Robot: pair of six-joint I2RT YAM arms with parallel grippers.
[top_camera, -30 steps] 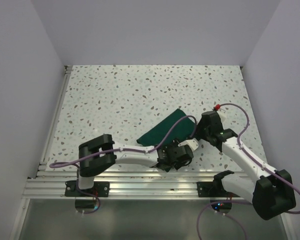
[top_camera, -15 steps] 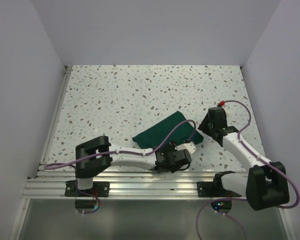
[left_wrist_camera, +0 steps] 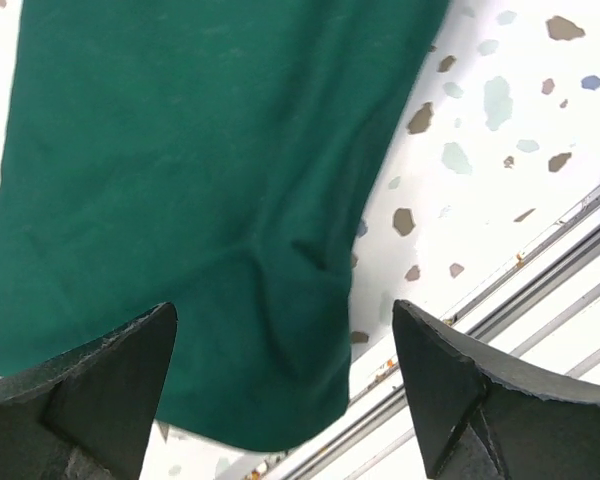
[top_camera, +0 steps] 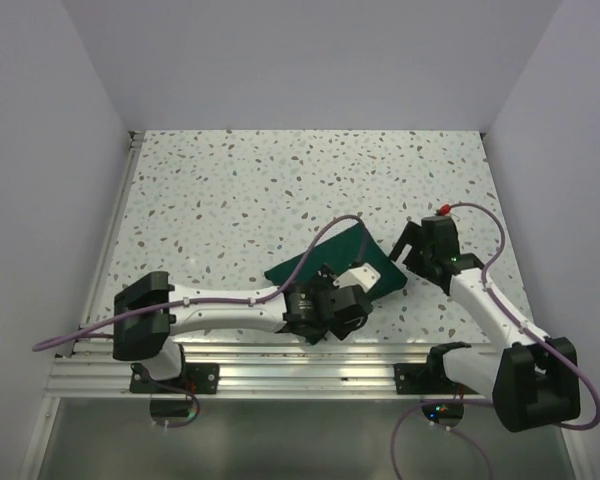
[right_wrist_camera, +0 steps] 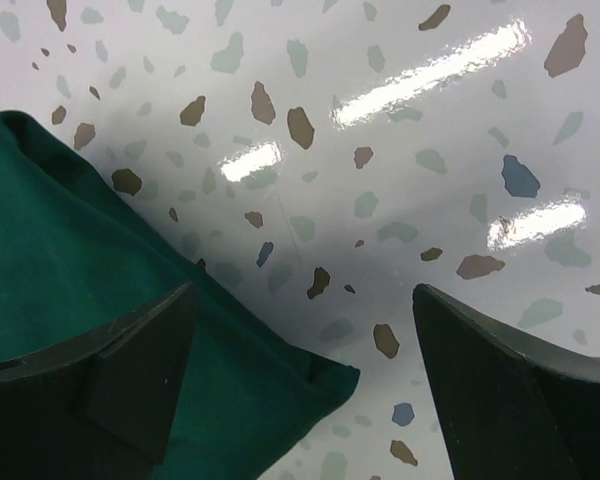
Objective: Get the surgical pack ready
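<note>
My left gripper is facing a crease across the surgical pack's near end, so it should take its near corner [left_wrist_camera: 295, 425] and pull it tight.
The surgical pack [top_camera: 332, 258] is a folded dark green fabric bundle lying on the speckled table near its front edge. My left gripper [top_camera: 360, 283] hovers open over the pack's near end. In the left wrist view its jaws stand wide apart [left_wrist_camera: 285, 400] with the green fabric [left_wrist_camera: 180, 200] below and between them, not gripped. My right gripper [top_camera: 408, 247] is open just right of the pack. In the right wrist view [right_wrist_camera: 305, 370] a corner of the pack [right_wrist_camera: 70, 260] lies between its open fingers [right_wrist_camera: 130, 380], and bare table shows there too.
The aluminium rail [top_camera: 280, 360] runs along the table's near edge, right beside the pack; it also shows in the left wrist view [left_wrist_camera: 540, 270]. White walls close in the left, right and back sides. The speckled table top [top_camera: 280, 190] stretches behind the pack.
The pack was turned a little clockwise. My left gripper has moved up from the pack's near side to over it. My right gripper has drawn back slightly to the right.
</note>
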